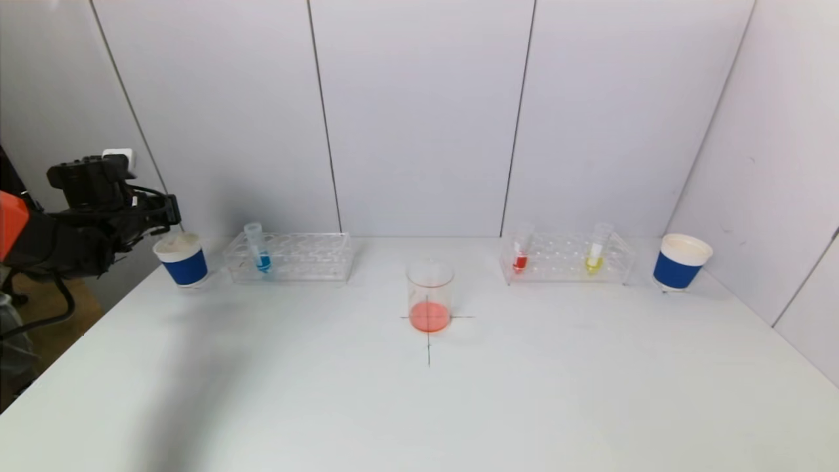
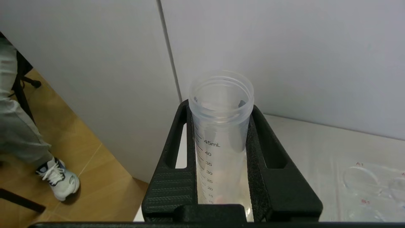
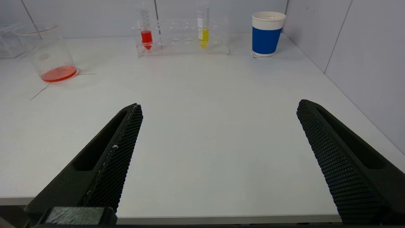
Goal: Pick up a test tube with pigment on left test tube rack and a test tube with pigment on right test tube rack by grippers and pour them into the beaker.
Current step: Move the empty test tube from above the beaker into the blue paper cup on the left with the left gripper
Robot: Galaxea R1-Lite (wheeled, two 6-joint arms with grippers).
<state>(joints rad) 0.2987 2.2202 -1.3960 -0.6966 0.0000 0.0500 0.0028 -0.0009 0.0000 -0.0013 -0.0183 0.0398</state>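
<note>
I will let go of the clear test tube with my left gripper in the blue paper cup (image 1: 180,248) (image 2: 224,194) next to the rack of the blue-pigment tube.
My left gripper (image 2: 220,107) is shut on a clear, nearly empty graduated test tube (image 2: 221,136) whose open mouth points away from the wrist. In the head view the left gripper (image 1: 167,211) hangs at the table's far left corner, just above a blue paper cup (image 1: 181,259). The left rack (image 1: 292,257) holds a blue-pigment tube (image 1: 259,248). The right rack (image 1: 567,259) holds a red tube (image 1: 521,249) and a yellow tube (image 1: 598,248). The beaker (image 1: 429,295) stands mid-table with red-orange liquid at its bottom. My right gripper (image 3: 220,106) is open and empty over the table's front edge.
A second blue paper cup (image 1: 680,262) stands right of the right rack. White wall panels close in the back and right side. Off the table's left edge, a person's leg and shoe (image 2: 60,179) show on the wooden floor. A black cross is marked under the beaker.
</note>
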